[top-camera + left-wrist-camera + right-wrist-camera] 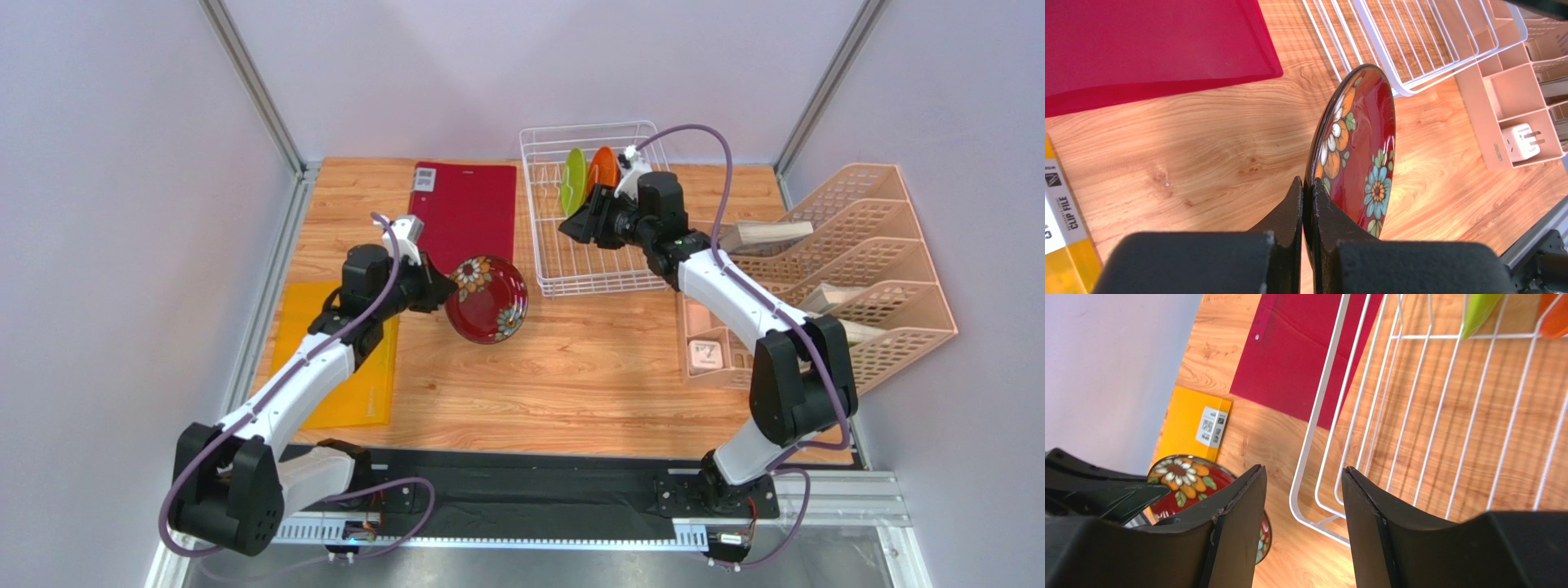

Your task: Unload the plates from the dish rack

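Note:
The lime green plate stands beside the orange plate in the dish rack, and my right gripper will close on the upper rim (578,179) of that lime green plate.
My left gripper (449,289) (1308,184) is shut on the rim of the dark red flowered plate (488,299) (1358,147), held tilted, face up, above the wooden table, left of the dish rack. That plate also shows in the right wrist view (1183,478). The white wire dish rack (546,196) (1413,43) (1389,404) stands at the back centre. A lime green plate (573,179) (1479,312) and an orange plate (601,168) (1554,318) stand upright in it. My right gripper (572,228) (1303,478) is open over the rack's left side, with nothing between its fingers.
A red folder (464,208) (1149,49) lies left of the rack. A yellow clip file (321,355) (1060,233) lies near the left edge. Peach lattice file trays (859,263) (1517,104) stand at the right, with a white plug adapter (1525,141) in one compartment.

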